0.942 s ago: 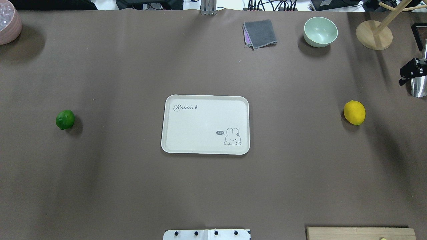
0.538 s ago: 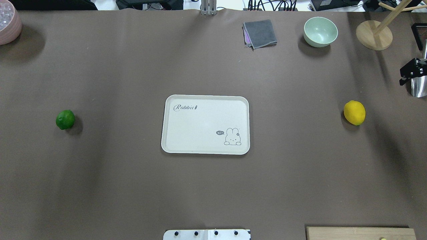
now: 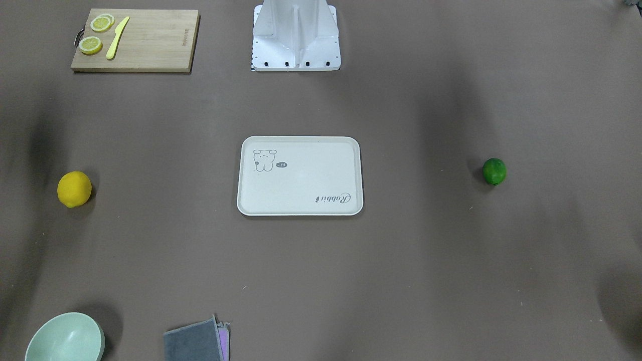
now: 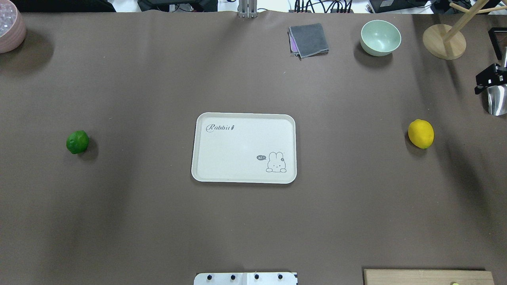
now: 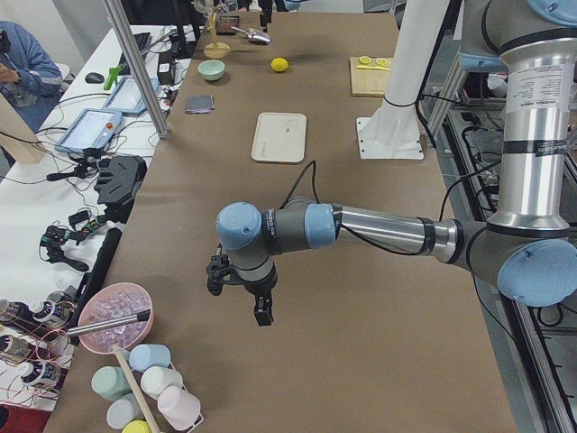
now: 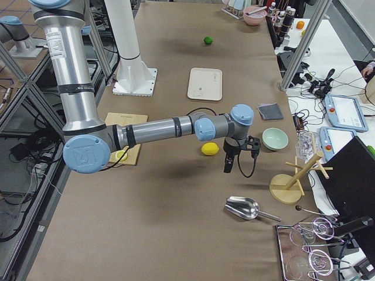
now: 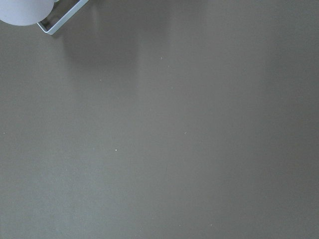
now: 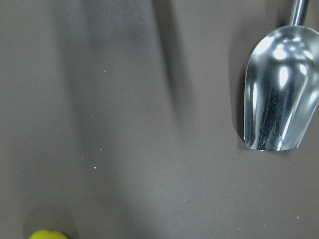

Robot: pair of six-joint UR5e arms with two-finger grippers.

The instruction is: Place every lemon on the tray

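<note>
My right gripper will close on the middle of the yellow lemon [image 3: 74,189], because this lemon should go on the empty tray.
The yellow lemon [image 4: 421,133] lies on the table right of the tray [image 4: 243,117]; it also shows in the front view [image 3: 74,189]. The green lemon [image 4: 77,141] lies far left of the tray. The tray holds nothing. My right gripper [image 6: 227,165] hangs fingers-down just beyond the yellow lemon [image 6: 210,148], above the table; only a black part of it [image 4: 490,80] shows in the overhead view, and I cannot tell if it is open. My left gripper [image 5: 261,311] hovers over bare table at the near left end, far from the green lemon; its state is unclear.
A metal scoop [image 8: 276,89] lies near the right gripper. A green bowl [image 4: 380,37], a folded grey cloth [image 4: 309,39] and a wooden stand [image 4: 443,41] line the far edge. A cutting board [image 3: 135,40] with lemon slices sits by the robot base. A pink bowl [image 4: 10,27] stands far left.
The black part of the right gripper at the overhead view's right edge has shifted slightly toward the far edge. The lemons and tray have not moved.
</note>
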